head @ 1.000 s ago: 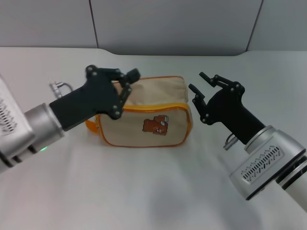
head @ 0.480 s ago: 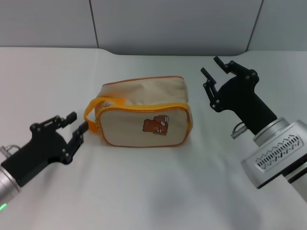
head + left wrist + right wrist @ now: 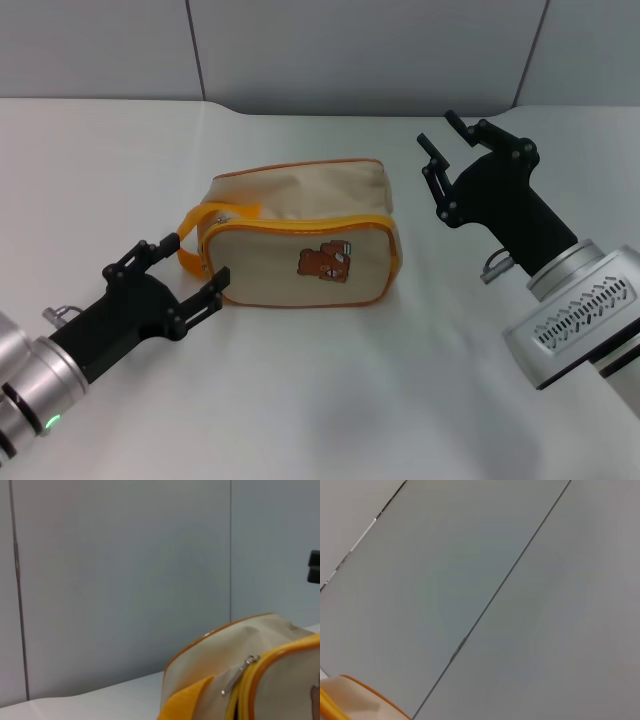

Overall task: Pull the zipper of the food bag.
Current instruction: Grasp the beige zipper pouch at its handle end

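Note:
The pull tab of the zipper is at the handle end of the bag, far from my right gripper, so I will first grip the bag's corner (image 3: 207, 238) with my left gripper and lift that end of the bag.
The food bag (image 3: 300, 245), beige with orange piping and a brown bear patch (image 3: 323, 262), stands in the middle of the white table. Its orange strap handle (image 3: 203, 217) is on its left end. The zipper (image 3: 300, 224) runs yellow-orange along the upper edge. Its silver pull tab (image 3: 236, 676) shows at the handle end in the left wrist view, where the bag (image 3: 220, 655) fills the lower corner. My left gripper (image 3: 190, 262) is open, low at the bag's left end just below the handle, holding nothing. My right gripper (image 3: 437, 135) is open and empty, raised to the right of the bag.
The white table (image 3: 350, 400) spreads around the bag. A grey panelled wall (image 3: 360, 50) stands behind the table's far edge. The right wrist view shows mostly that wall and a corner of the bag (image 3: 350, 695).
One second ago my left gripper was at the bag's upper left. It pulled back left, then came in low toward the bag's left end. My right gripper rose slightly away.

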You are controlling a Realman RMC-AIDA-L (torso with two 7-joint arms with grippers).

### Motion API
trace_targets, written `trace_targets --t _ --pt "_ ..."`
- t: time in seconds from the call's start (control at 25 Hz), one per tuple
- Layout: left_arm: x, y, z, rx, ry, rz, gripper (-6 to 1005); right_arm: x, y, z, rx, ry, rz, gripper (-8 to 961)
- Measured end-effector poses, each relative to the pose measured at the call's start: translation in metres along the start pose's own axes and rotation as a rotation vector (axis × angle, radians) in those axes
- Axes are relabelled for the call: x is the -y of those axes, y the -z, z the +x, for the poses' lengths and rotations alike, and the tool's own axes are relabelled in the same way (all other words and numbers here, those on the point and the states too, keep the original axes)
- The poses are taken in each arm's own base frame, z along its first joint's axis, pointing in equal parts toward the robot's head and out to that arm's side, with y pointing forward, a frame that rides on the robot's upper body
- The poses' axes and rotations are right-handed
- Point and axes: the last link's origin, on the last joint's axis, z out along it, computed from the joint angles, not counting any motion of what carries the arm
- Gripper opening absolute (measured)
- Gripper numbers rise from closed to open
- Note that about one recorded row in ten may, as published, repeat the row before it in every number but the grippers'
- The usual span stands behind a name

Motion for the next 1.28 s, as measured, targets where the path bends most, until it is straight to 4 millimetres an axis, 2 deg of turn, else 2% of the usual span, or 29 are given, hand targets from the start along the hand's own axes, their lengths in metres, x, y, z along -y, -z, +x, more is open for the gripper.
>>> trace_targets --t 0.24,0.52,0.68,0.88,1.28 --pt "-0.004 -0.013 0.002 0.01 0.024 -0.007 818 0.001 -0.001 0.0 0.001 0.005 0.0 298" --pt "-0.009 -0.02 -0.001 0.036 0.023 -0.017 827 0.003 -0.001 0.001 0.0 0.012 0.001 298" --pt "-0.008 -0.016 0.002 -0.003 0.031 0.012 693 0.003 -0.001 0.001 0.0 0.013 0.001 297" --pt "-0.011 -0.017 0.004 -0.016 0.02 -0.006 465 0.003 -0.001 0.001 0.0 0.012 0.001 300" --pt "-0.014 -0.023 0.007 -0.024 0.024 -0.027 311 0.003 0.0 0.001 0.001 0.01 0.005 301"
